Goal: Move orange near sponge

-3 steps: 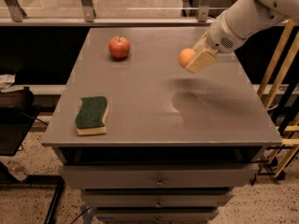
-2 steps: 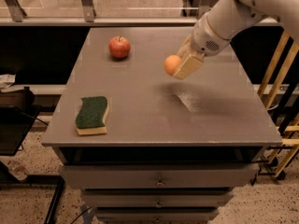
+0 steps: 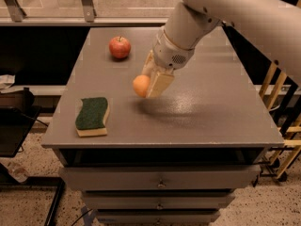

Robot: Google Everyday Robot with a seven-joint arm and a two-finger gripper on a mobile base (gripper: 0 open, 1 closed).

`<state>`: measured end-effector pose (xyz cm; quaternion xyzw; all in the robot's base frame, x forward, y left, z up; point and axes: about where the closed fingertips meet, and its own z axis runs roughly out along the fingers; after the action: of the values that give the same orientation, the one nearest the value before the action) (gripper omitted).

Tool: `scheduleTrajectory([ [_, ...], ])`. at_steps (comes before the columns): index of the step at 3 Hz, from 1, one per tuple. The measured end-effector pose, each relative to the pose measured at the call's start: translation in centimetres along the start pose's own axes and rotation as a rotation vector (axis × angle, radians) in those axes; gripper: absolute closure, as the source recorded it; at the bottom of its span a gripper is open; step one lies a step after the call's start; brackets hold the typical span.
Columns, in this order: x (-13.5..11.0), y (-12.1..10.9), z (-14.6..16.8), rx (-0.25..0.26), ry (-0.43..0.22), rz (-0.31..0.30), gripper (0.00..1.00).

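Note:
My gripper is going to release the orange, now held a little above the table, on the grey table top, close beside the green sponge (image 3: 120, 107), on the side facing the middle of the table.
The orange (image 3: 140, 85) is a small round orange fruit held in my gripper (image 3: 149, 86), a little above the grey table top (image 3: 207, 112) near its middle. The gripper's pale fingers (image 3: 159, 82) are shut on the orange. The white arm reaches in from the upper right. The sponge (image 3: 93, 116), green on top with a yellow base, lies flat at the front left of the table, to the left of and below the orange in the picture, apart from it.
A red apple (image 3: 120, 47) with a stem stands at the back left of the table. Drawers (image 3: 160, 182) sit under the table top. A wooden frame (image 3: 282, 126) stands to the right, dark equipment (image 3: 14, 107) to the left.
My gripper has carried the orange from the back right of the table leftward and toward the front, closer to the sponge. The apple and sponge have not moved.

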<state>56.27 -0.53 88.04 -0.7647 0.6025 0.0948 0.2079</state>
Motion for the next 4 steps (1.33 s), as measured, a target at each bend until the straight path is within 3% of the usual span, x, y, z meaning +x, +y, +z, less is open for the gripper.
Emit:
scheduleTrajectory([
  [2,-4.2,2.5,3.1,-0.104,-0.040,-0.126,1.00],
  [4,-5.3,3.1,4.7,-0.140,-0.050,-0.164,1.00],
])
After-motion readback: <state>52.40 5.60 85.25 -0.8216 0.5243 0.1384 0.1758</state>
